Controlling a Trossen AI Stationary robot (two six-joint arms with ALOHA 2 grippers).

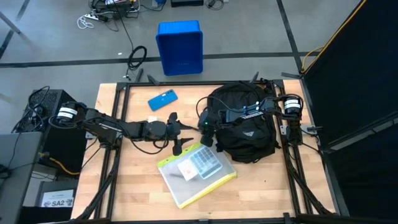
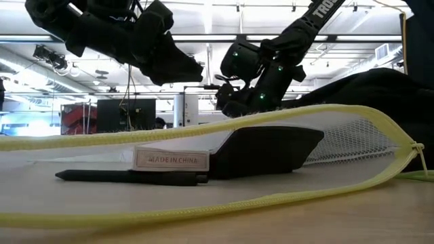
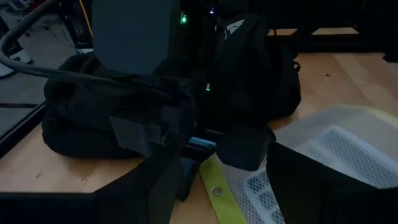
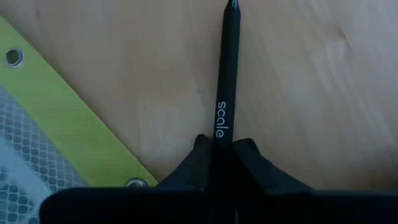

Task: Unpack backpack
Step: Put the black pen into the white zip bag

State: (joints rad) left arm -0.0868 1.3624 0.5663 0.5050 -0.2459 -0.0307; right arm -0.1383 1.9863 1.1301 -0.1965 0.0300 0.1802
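Note:
My right gripper needs to put the black pen down inside the yellow-edged mesh pouch [image 1: 208,168].
The black backpack [image 1: 249,127] lies on the table's right half; it also shows in the low view [image 2: 380,88] and the left wrist view [image 3: 93,112]. My right gripper [image 1: 206,130] reaches across the backpack to its left side and is shut on a black pen [image 4: 227,68] marked "scale". My left gripper [image 1: 180,132] is open and empty, just left of the right gripper, above the far end of a yellow-edged mesh pouch [image 1: 196,171] that lies flat on the table. My right gripper pinches the black pen between its two fingers [image 4: 249,155], near the printed word "scale" [image 4: 219,127]. The pen lies along the fingers and sticks out past their tips, over the bare wood beside the pouch's yellow edge. Its rear end is hidden by the gripper.
A blue flat case [image 1: 163,99] lies at the table's far left-centre. A blue plastic bin [image 1: 180,46] stands on the floor beyond the far edge. The pouch [image 2: 224,146] holds a dark flat thing and another pen. Bare wood shows at the near left and near right.

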